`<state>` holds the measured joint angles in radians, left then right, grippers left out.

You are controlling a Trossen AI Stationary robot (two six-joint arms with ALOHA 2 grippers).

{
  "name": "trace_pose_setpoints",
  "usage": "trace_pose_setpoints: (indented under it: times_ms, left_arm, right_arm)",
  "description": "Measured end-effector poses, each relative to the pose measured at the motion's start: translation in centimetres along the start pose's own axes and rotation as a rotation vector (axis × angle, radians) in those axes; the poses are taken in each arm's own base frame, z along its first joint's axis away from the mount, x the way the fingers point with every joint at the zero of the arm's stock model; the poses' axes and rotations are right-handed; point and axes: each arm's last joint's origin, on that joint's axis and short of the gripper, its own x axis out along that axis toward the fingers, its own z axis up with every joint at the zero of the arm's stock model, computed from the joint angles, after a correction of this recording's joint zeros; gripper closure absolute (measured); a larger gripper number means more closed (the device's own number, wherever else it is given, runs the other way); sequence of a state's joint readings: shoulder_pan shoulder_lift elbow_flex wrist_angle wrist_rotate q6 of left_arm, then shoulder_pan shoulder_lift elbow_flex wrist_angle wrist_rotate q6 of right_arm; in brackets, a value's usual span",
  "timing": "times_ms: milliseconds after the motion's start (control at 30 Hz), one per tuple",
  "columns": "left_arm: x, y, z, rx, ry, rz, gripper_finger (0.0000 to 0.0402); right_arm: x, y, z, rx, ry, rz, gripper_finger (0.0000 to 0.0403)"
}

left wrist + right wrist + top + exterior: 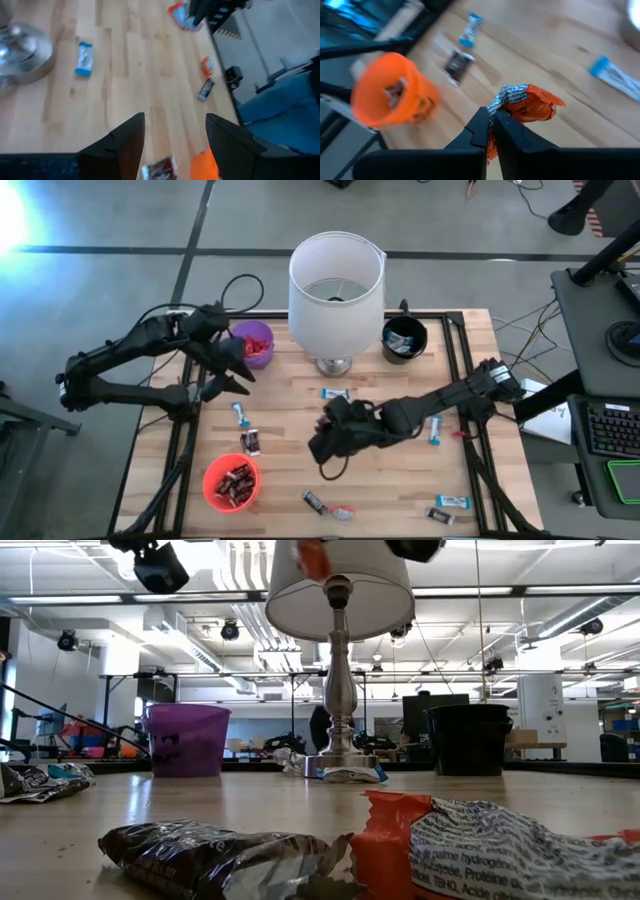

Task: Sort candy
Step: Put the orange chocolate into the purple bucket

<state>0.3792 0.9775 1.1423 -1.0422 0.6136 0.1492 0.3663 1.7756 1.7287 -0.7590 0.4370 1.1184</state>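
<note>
The red candy sticks out of my right gripper's fingers by its loose end (pixel 321 422) (pixel 181 15). My left gripper needs to take hold of it there for a handover.
Candy lies scattered on the wooden table (pixel 290 415): blue pieces (pixel 336 393) (pixel 240 415), dark pieces (pixel 250 442) (pixel 315 501) and a red piece (pixel 343 512). My right gripper (pixel 490 127) hovers over the table's middle (pixel 322 450), shut on a red candy (pixel 527 106). My left gripper (pixel 175 135) is open and empty, up beside the purple cup (pixel 252 343), which holds red candy. The orange cup (pixel 232 483) holds dark candy and the black cup (pixel 404 340) holds blue candy. My right gripper pinches the red candy by its crimped wrapper end (pixel 506 96) between the two fingertips. The fingers slant down from the table's right side. The rest of the candy sticks out past the fingertips, lifted clear of the table.
A white-shaded lamp (pixel 336 295) stands at the table's far middle on a metal base (pixel 333 365). More candy lies at the right and near right (pixel 436 430) (pixel 452 502) (pixel 438 516). A black frame (pixel 455 350) edges the table.
</note>
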Motion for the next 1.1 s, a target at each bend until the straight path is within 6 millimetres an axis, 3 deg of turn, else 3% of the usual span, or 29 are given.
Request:
trace_pose_setpoints:
  times_ms: [233, 567, 900, 1100]
  left_arm:
    - [1.6, -0.4, 1.2, 0.030, -0.018, -0.084, 0.0209]
    - [3.0, -1.7, 2.7, 0.088, -0.085, -0.149, 0.0209]
    - [4.2, -3.2, 4.0, 0.086, -0.154, -0.228, 0.0209]
    - [5.9, -2.8, 4.7, 0.042, -0.142, -0.233, 0.0209]
  right_arm:
    - [0.3, 1.2, 1.9, -0.046, -0.085, 0.156, 0.0390]
    - [0.0, 2.6, 3.1, -0.145, -0.169, 0.322, 0.0390]
    - [0.0, 2.6, 4.1, -0.202, -0.232, 0.348, 0.0390]
    - [0.0, 2.7, 4.4, -0.217, -0.254, 0.359, 0.0390]
